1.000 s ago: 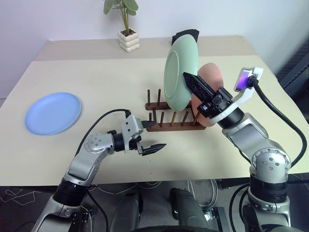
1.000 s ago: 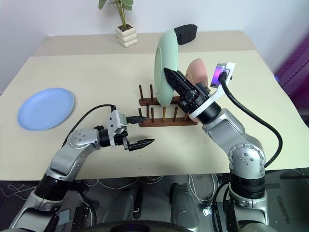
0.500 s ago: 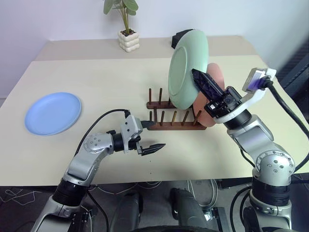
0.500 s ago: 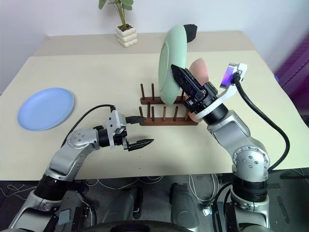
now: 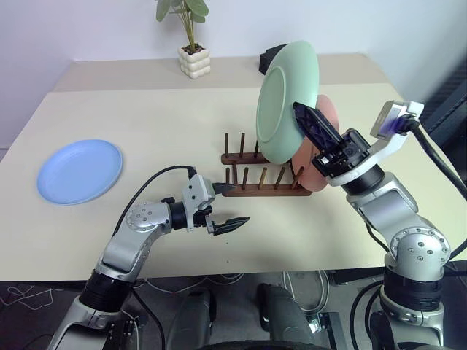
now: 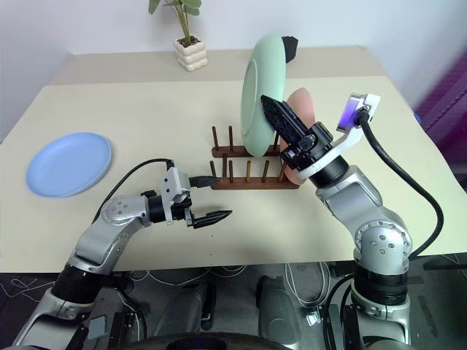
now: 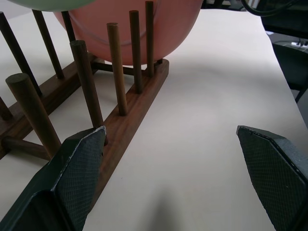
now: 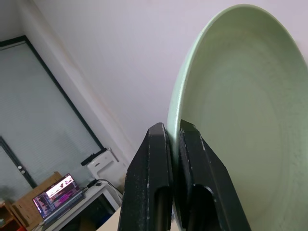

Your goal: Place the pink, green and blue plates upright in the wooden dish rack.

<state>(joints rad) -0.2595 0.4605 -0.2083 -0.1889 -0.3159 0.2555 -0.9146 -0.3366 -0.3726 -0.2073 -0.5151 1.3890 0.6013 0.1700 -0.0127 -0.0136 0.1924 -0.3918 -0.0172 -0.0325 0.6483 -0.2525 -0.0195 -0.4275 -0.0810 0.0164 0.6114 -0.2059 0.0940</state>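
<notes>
My right gripper should set the green plate down on edge between the rack's wooden pegs just beside the pink plate (image 5: 276, 187).
My right gripper (image 5: 300, 113) is shut on the rim of the green plate (image 5: 281, 102) and holds it on edge in the air, over the wooden dish rack (image 5: 259, 191). In the right wrist view both fingers (image 8: 154, 159) pinch that rim. The pink plate (image 5: 326, 117) stands upright between the pegs at the rack's right end, also seen in the left wrist view (image 7: 168, 29). Far to the left, the blue plate (image 5: 80, 170) lies flat on the table. My left gripper (image 5: 230, 205) is open and empty, with one finger (image 7: 79, 163) beside the rack's near rail.
A potted plant (image 5: 191, 44) stands at the table's back, with a black block (image 5: 273, 52) partly hidden behind the green plate. The beige table (image 5: 146, 117) has open room between the blue plate and the rack.
The green plate and my right gripper have shifted a little to the right and up, and the plate leans slightly more to the right. The left arm has not moved.
</notes>
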